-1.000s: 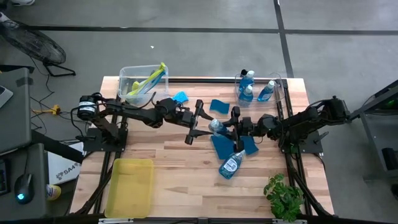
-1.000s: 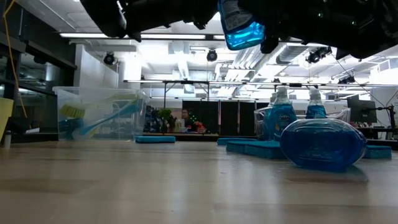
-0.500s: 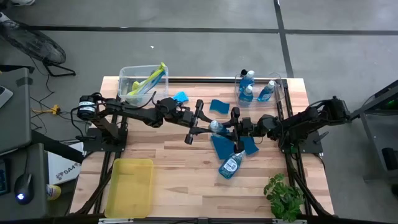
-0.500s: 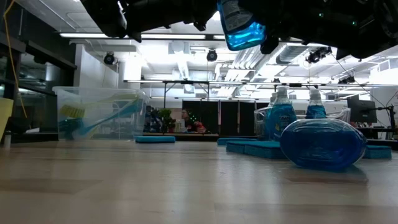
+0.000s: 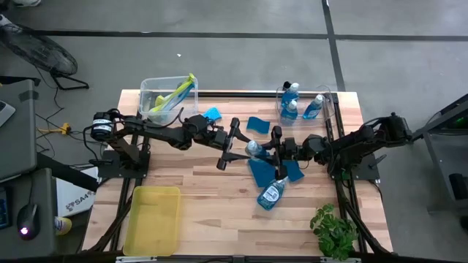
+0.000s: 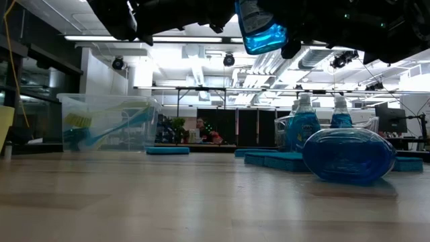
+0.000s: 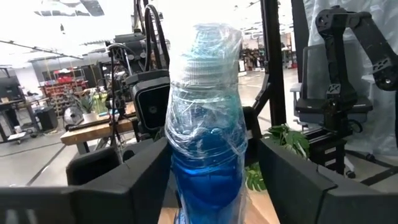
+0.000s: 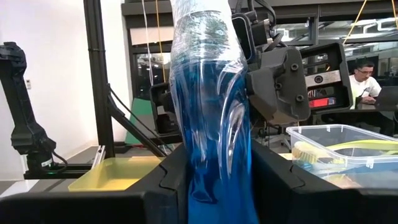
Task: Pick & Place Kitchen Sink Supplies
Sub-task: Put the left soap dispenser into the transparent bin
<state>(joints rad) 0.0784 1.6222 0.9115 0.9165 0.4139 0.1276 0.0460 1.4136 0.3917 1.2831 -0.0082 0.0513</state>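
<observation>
I have my right gripper closed across the soap bottle's body, so I should first hold it with my left gripper so that my right gripper can take the soap bottle's neck (image 7: 206,93).
A clear bottle of blue dish soap (image 5: 254,150), wrapped in clear film and with a white cap (image 7: 202,65), hangs above the table's middle between both grippers. My right gripper (image 8: 214,180) comes from the table's right and is shut on it. My left gripper (image 7: 211,174) comes from the left and stands open, one finger on either side of the bottle's upper half, with slim gaps showing. A second soap bottle (image 5: 272,194) lies on its side on the wood. Blue sponges (image 5: 259,172) lie flat beside and behind it. My right gripper pinches the bottle's blue-filled body (image 8: 211,149) between its two fingers. The fingers come about level from the table's right side and lie across the bottle. The bottle stands roughly upright, cap up, lifted clear of the table (image 6: 261,30).
A clear bin (image 5: 164,98) with yellow-green brushes stands at the far left. Another clear bin (image 5: 301,102) holds soap bottles at the far right. A yellow tray (image 5: 153,219) lies near left, and a small plant (image 5: 333,230) near right. Two more sponges (image 5: 257,124) lie at the far middle.
</observation>
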